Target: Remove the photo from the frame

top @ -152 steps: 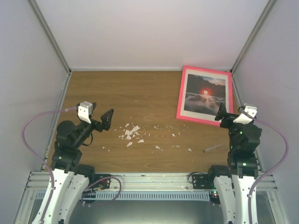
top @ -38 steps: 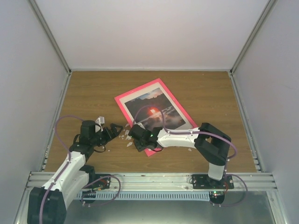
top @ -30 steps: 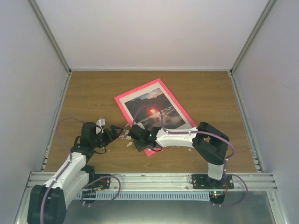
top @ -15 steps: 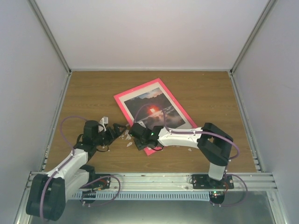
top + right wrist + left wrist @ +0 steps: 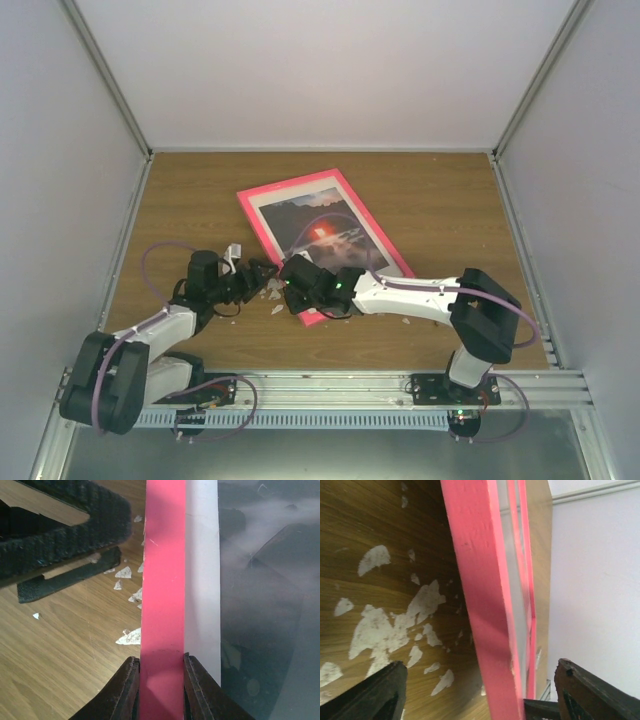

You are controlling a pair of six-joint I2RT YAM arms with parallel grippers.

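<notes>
The frame's long side is held by my right gripper, reaching across the frame, so my left gripper needs to hold that side while my right one takes the frame's near edge (image 5: 313, 317) next.
The pink frame (image 5: 258, 214) lies slanted across the middle of the table, with the photo (image 5: 318, 230) of a red sun over misty water still inside it. My right gripper (image 5: 299, 289) is shut on the frame's pink border (image 5: 162, 605) near its near-left corner. Beside that border, the right wrist view shows a white mat strip (image 5: 202, 580) and the photo (image 5: 270, 580). My left gripper (image 5: 262, 276) stands open just left of it. The frame's raised pink edge (image 5: 482, 605) passes between its fingers (image 5: 382, 692) without touching them.
Several white flecks (image 5: 272, 291) lie on the wooden table (image 5: 200, 200) under and beside the left gripper, and they also show as flecks (image 5: 380, 625) in the left wrist view. White walls (image 5: 320, 70) close in the back and both sides.
The right gripper has swung the frame's far end leftward while holding it. The left gripper has slid right until its fingers straddle the frame's edge, and they have narrowed a little.
</notes>
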